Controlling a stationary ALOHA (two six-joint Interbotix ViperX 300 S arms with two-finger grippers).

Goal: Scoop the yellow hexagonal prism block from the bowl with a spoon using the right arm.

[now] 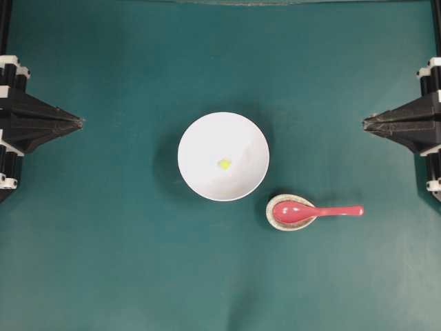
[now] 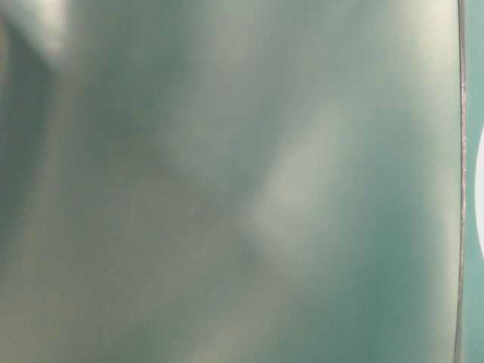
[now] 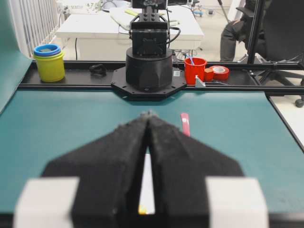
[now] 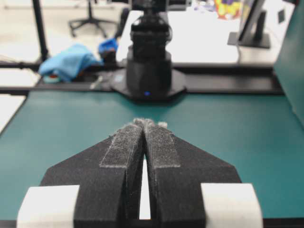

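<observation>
I move my right gripper to the red-pink spoon next and close it on the spoon's handle (image 1: 328,212), just outside the speckled beige spoon rest.
The white bowl (image 1: 223,156) stands mid-table with the tiny yellow hexagonal prism block (image 1: 224,163) lying at its bottom. The red-pink spoon (image 1: 313,212) rests to the bowl's lower right, its scoop in a speckled beige spoon rest (image 1: 273,219), its handle pointing right. My left gripper (image 1: 81,122) is shut at the left edge, empty, far from the bowl. My right gripper (image 1: 364,123) is shut at the right edge, empty, above and right of the spoon. In the left wrist view the spoon's handle (image 3: 185,124) shows past the shut gripper (image 3: 149,114). In the right wrist view the gripper (image 4: 144,122) has its tips together.
The table is covered in teal cloth (image 1: 103,248). In the left wrist view the opposite arm's base (image 3: 148,66), a yellow cup (image 3: 49,61) and a red cup (image 3: 195,70) stand beyond the far table edge. The table-level view is blurred.
</observation>
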